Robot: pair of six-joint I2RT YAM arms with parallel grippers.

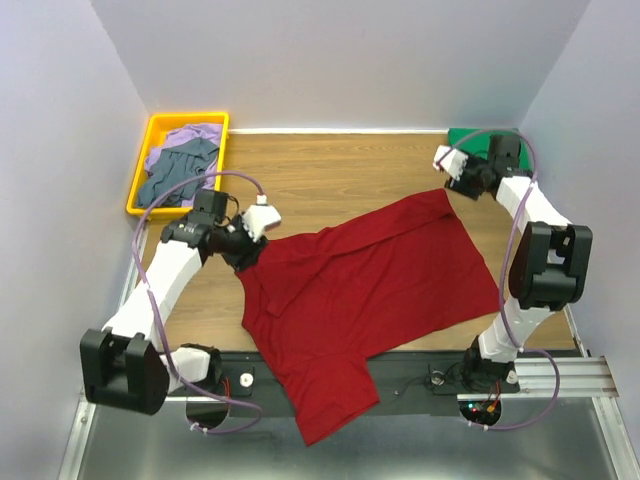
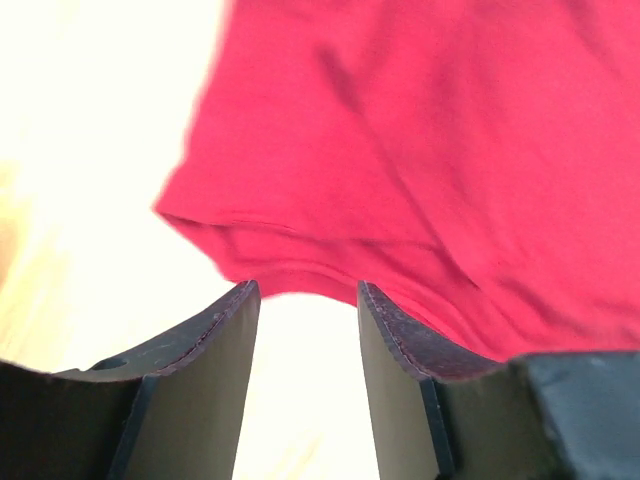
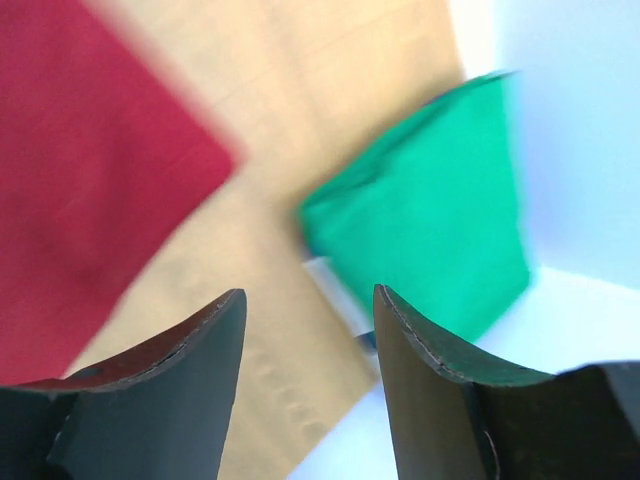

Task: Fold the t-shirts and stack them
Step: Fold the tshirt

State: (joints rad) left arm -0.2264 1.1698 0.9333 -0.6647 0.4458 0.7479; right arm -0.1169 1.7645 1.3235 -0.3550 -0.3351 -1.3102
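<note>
Next, I grab the t-shirt's far corner (image 1: 441, 197) with my right gripper and pull it farther in before folding, because the dark red t-shirt's lower end hangs over the table's near edge.
A dark red t-shirt (image 1: 370, 290) lies spread across the wooden table, its lower end hanging over the near edge. My left gripper (image 1: 248, 262) hovers at its left edge. In the left wrist view the gripper (image 2: 305, 290) is open and empty, with the red hem (image 2: 300, 255) just beyond the tips. My right gripper (image 1: 455, 186) is by the shirt's far right corner. It is open (image 3: 308, 292) over bare wood, between the red cloth (image 3: 90, 180) and a folded bright green t-shirt (image 3: 430, 230) (image 1: 468, 139). Lavender (image 1: 190, 135) and grey-blue (image 1: 180, 172) t-shirts lie crumpled in the tray.
A yellow plastic tray (image 1: 139, 185) stands at the far left corner. White walls close in the table on the left, back and right. Bare wood (image 1: 330, 180) shows beyond the red shirt. The arm bases and a metal rail (image 1: 560, 372) line the near edge.
</note>
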